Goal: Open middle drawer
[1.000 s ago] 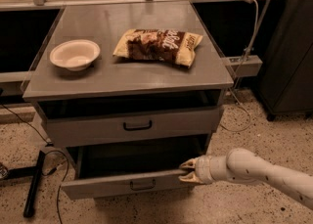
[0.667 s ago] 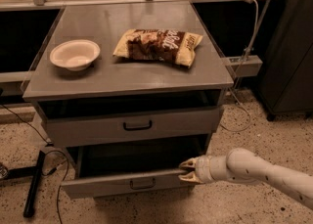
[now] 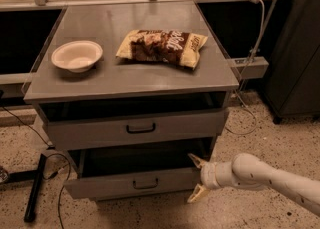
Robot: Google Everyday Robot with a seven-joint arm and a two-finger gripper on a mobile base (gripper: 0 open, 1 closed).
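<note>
The middle drawer is only partly out and my gripper's fingers gape around its front's end, so it should pinch the front's top corner (image 3: 196,170) and pull.
The middle drawer (image 3: 105,187) is a grey front with a small black bar handle (image 3: 146,184). It stands pulled out from the cabinet, with its dark tray showing behind the front. My gripper (image 3: 196,178) is at the right end of this drawer front. It is open, with one cream fingertip (image 3: 194,160) above the front's top edge and the other low by its bottom corner. It holds nothing. My white arm (image 3: 270,178) comes in from the lower right.
The upper drawer front (image 3: 135,129) with its own black handle sits above. A white bowl (image 3: 76,56) and a chip bag (image 3: 162,46) lie on the grey cabinet top (image 3: 130,80). A black bar (image 3: 35,188) and cables lie on the speckled floor at left. A dark cabinet (image 3: 295,48) stands at right.
My gripper's fingers have spread wider apart and the gripper has shifted slightly right. The middle drawer has slid in a little but stays partly pulled out.
</note>
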